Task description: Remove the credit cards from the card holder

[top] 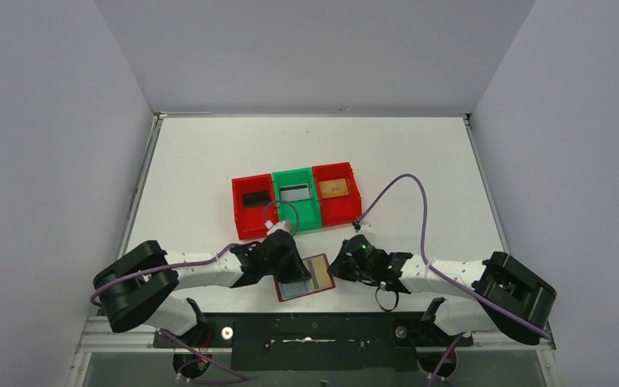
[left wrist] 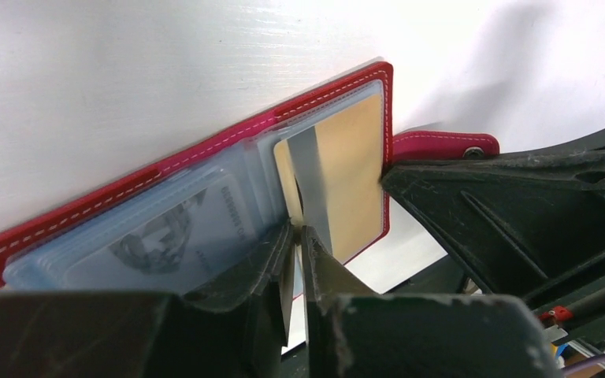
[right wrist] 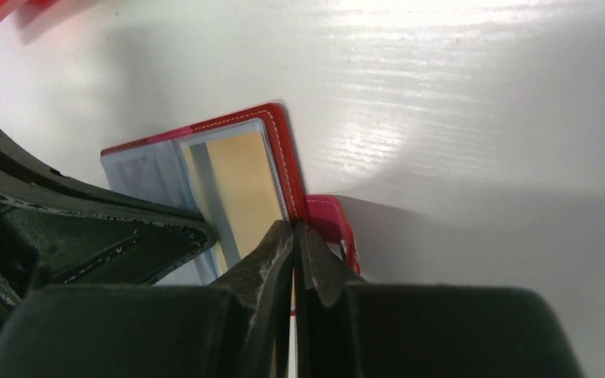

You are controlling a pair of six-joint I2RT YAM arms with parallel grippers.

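Note:
The shut fingers of my left gripper meet only the gold-tan card's rim, so next I open them, lift clear and pinch the card's striped edge (left wrist: 290, 179) before I pull the card out.
The dark red card holder (top: 294, 292) lies open on the table between my two grippers. A gold-tan credit card (left wrist: 354, 173) with a grey stripe sits in its right-hand clear pocket, and blue-grey pockets (left wrist: 165, 236) lie to the left. My left gripper (left wrist: 299, 230) is shut on the near edge of that gold-tan card. My right gripper (right wrist: 293, 228) is shut on the holder's right edge (right wrist: 280, 126), beside the red snap tab (right wrist: 327, 220). In the top view the left gripper (top: 297, 268) and the right gripper (top: 337, 270) flank the holder.
Three bins stand side by side behind the holder. The left red bin (top: 242, 216) holds a black card (top: 255, 199), the green bin (top: 305, 214) a silver-grey card (top: 295, 193), and the right red bin (top: 341, 210) a gold-tan card (top: 334, 188). A purple cable (top: 419, 201) loops over the right arm.

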